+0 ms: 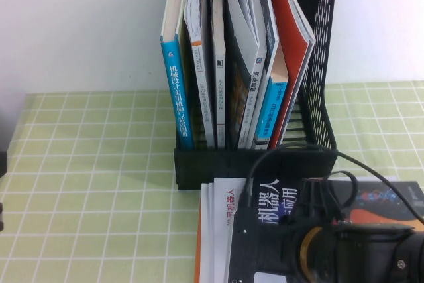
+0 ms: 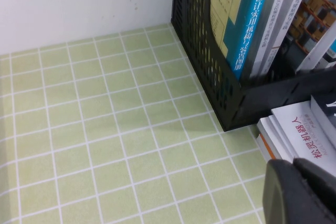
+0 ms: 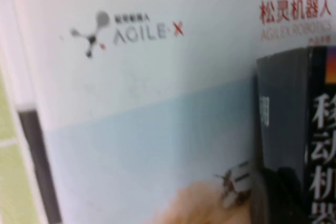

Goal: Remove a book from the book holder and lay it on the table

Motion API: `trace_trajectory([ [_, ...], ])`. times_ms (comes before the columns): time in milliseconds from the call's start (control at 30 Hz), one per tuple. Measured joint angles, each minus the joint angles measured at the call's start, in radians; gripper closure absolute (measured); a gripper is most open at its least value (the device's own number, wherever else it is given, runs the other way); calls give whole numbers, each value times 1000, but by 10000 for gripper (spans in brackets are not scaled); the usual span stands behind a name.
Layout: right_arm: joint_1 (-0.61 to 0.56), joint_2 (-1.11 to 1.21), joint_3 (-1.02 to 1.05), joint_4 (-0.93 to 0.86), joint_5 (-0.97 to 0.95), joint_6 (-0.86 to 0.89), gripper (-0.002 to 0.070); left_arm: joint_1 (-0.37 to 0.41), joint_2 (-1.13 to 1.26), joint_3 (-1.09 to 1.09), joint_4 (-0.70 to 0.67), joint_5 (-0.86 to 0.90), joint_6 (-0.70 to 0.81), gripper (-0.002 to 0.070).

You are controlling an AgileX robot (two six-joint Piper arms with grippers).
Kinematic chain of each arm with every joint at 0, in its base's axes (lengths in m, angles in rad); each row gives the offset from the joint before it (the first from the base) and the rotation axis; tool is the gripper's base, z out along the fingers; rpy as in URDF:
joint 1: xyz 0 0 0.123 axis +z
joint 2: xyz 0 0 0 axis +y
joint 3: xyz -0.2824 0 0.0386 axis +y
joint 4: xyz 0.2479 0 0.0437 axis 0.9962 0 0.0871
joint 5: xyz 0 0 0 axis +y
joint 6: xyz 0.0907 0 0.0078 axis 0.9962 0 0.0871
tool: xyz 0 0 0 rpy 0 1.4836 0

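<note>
I need to use my right gripper to lay the black book down flat on the white book (image 1: 275, 235) (image 3: 254, 93) beside its red characters.
The black book (image 1: 278, 207) with big white characters is held tilted by my right gripper over a white book (image 1: 217, 230) on the green checked table (image 1: 86, 164), just in front of the black book holder (image 1: 252, 164). My right gripper (image 1: 311, 236) is down on the black book, mostly hidden under its own wrist. The right wrist view shows the book's black spine and cover (image 3: 315, 129) very close, held over the white book (image 3: 157, 103). My left gripper (image 2: 302, 192) is shut and empty, above the table to the left of the holder (image 2: 199, 51) and the book stack.
The holder still has several upright books, among them a blue-spined one (image 1: 177, 91) at its left and a red-covered one (image 1: 291, 31) at its right. A white wall stands behind. Bare cloth (image 2: 105, 129) lies left of the holder.
</note>
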Motion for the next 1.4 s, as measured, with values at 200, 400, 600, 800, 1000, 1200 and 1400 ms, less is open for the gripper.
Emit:
trace_trajectory([
  [200,-4,34,7,123,-54,-50,547,0,0,0,0,0,0,678],
  [400,-4,65,7,292,-68,-310,547,0,0,0,1,3,0,678],
  [600,0,78,7,234,-65,-509,547,0,0,0,2,4,0,678],
  [800,2,84,7,119,-87,-311,546,0,0,0,7,6,0,678],
  [1000,2,88,-24,155,-43,-146,431,0,0,0,8,6,-1,678],
  [1200,2,68,-109,490,156,-411,165,0,0,0,8,6,-1,678],
  [1400,2,-25,-270,928,419,-769,138,0,-4,2,-1,27,16,678],
])
